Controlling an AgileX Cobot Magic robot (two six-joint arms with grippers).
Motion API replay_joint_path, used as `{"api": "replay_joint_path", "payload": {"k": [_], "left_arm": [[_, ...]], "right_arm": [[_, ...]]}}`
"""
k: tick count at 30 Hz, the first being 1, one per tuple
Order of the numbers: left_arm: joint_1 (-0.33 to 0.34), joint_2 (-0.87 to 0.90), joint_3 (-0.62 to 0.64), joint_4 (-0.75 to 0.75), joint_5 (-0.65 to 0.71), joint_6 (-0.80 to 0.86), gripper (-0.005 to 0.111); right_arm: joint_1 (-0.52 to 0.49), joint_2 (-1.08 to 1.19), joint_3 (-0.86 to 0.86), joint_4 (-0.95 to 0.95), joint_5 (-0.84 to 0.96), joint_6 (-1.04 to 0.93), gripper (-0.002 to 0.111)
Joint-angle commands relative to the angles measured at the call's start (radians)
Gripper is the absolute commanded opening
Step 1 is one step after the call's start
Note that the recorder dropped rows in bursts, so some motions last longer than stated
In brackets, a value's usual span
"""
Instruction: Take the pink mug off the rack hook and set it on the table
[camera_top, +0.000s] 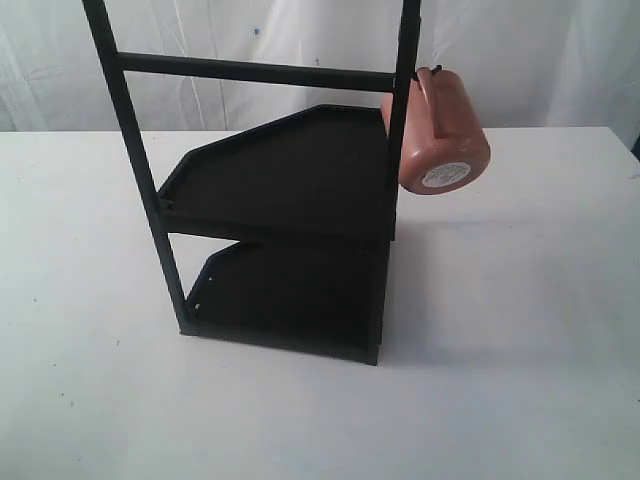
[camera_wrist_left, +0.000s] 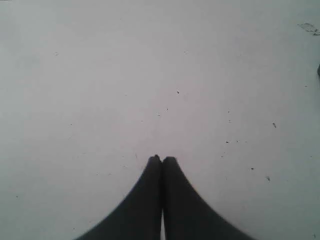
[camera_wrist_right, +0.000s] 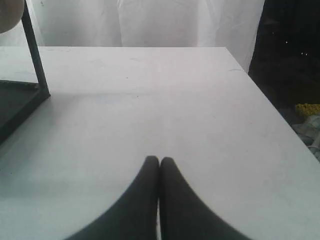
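The middle of the pink mug's handle (camera_top: 432, 105) is just below the rack hook. My right gripper needs to go there next and close on it.
The pink mug (camera_top: 438, 132) hangs by its handle from the rack hook (camera_top: 433, 70) on the right post of the black rack (camera_top: 290, 200), tilted, its white-labelled base facing outward. The rack stands mid-table on the white table (camera_top: 520, 330). Neither arm shows in the exterior view. My left gripper (camera_wrist_left: 161, 159) is shut with nothing in it, over bare specked tabletop (camera_wrist_left: 150, 75). Shut and empty too, my right gripper (camera_wrist_right: 159, 160) hovers over the table (camera_wrist_right: 165, 100), with a rack post (camera_wrist_right: 35, 50) and a sliver of the mug (camera_wrist_right: 10, 15) at the view's corner.
A white curtain (camera_top: 250, 30) hangs behind the table. In the right wrist view the table's side edge (camera_wrist_right: 280, 120) drops to a dark area with a yellow object (camera_wrist_right: 307, 109). The rack's two tray shelves (camera_top: 300, 290) hold nothing.
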Motion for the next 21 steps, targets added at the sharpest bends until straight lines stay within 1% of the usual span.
{"api": "replay_joint_path", "payload": {"k": [1,7,13,15,17,18,21], "left_arm": [[-0.003,-0.004,0.003,-0.003,-0.004,0.004,0.000],[-0.003,-0.004,0.003,-0.003,-0.004,0.004,0.000],[-0.003,-0.004,0.003,-0.003,-0.004,0.004,0.000],[-0.003,-0.004,0.003,-0.003,-0.004,0.004,0.000],[-0.003,-0.004,0.003,-0.003,-0.004,0.004,0.000],[-0.003,-0.004,0.003,-0.003,-0.004,0.004,0.000],[-0.003,-0.004,0.003,-0.003,-0.004,0.004,0.000]], "right_arm": [[-0.008,-0.003,0.002,0.004,-0.007,0.005,0.000],[-0.008,-0.003,0.002,0.004,-0.007,0.005,0.000],[-0.008,-0.003,0.002,-0.158,-0.022,-0.226,0.000],[-0.008,-0.003,0.002,-0.174,-0.035,-0.248,0.000],[-0.008,-0.003,0.002,-0.148,-0.098,-0.232,0.000],[-0.006,-0.003,0.002,-0.096,-0.160,-0.197,0.000],[-0.006,-0.003,0.002,0.127,-0.413,0.015,0.000]]}}
